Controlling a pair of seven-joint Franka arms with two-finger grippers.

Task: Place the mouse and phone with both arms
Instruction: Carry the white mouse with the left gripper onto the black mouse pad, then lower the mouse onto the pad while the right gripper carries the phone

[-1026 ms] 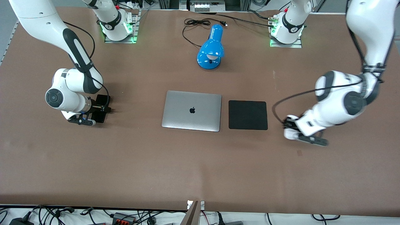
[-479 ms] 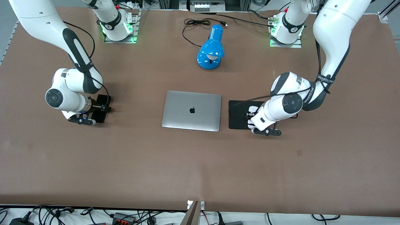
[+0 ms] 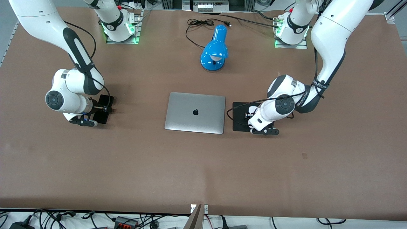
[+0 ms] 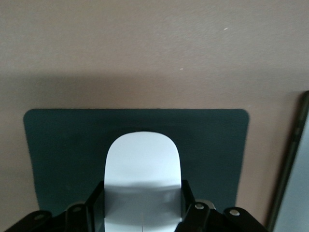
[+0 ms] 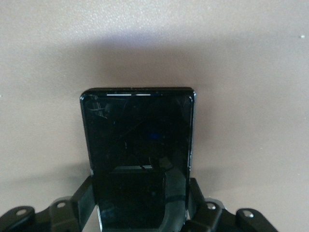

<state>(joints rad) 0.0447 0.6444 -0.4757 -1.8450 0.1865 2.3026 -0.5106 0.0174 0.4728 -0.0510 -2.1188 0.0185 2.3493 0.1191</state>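
My right gripper is to place the black phone, now held low over bare table. It will release it on the table (image 3: 153,108) beside the silver laptop's short edge that faces away from the black pad.
My left gripper (image 3: 248,115) is shut on the white mouse (image 3: 253,110) and holds it low over the black square pad (image 3: 238,125). In the left wrist view the mouse (image 4: 142,164) sits between the black fingers (image 4: 94,200), with the pad (image 4: 58,154) under it. My right gripper (image 3: 105,109) is shut on the black phone (image 3: 102,118) and holds it low over bare table toward the right arm's end. In the right wrist view the phone (image 5: 140,140) juts out from between the fingers (image 5: 82,198), its shadow on the brown table.
A closed silver laptop (image 3: 195,112) lies at the table's middle, beside the pad; its edge shows in the left wrist view (image 4: 297,193). A blue desk lamp (image 3: 215,51) with a black cord (image 3: 200,23) stands farther from the front camera.
My left arm has swung in from the left arm's end of the table, carrying the mouse over the black pad. The right arm has barely moved.
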